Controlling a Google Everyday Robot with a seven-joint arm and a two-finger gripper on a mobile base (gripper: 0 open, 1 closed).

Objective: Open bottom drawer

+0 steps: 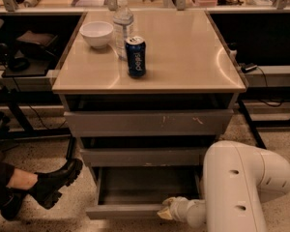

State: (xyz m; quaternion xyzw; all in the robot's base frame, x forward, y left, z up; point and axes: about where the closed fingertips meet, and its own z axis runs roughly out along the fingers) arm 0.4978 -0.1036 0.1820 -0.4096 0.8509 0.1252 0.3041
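Next, my gripper lets go of the bottom drawer further out, over the floor (137,220) just in front of the drawer's grey front panel.
The bottom drawer (125,210) is the lowest of three grey drawers under the beige cabinet top (183,57). It stands pulled out towards me, and its shallow grey tray (145,185) shows inside. My gripper (165,210) is at the right part of the drawer's front panel, at the end of my white arm (241,187). The middle drawer front (142,157) and the scratched top drawer front (147,123) sit slightly out above it.
On the cabinet top stand a white bowl (96,34), a clear water bottle (123,23) and a blue soda can (135,57). A person's leg in a black boot (53,182) rests on the floor at the left. Dark desks flank the cabinet.
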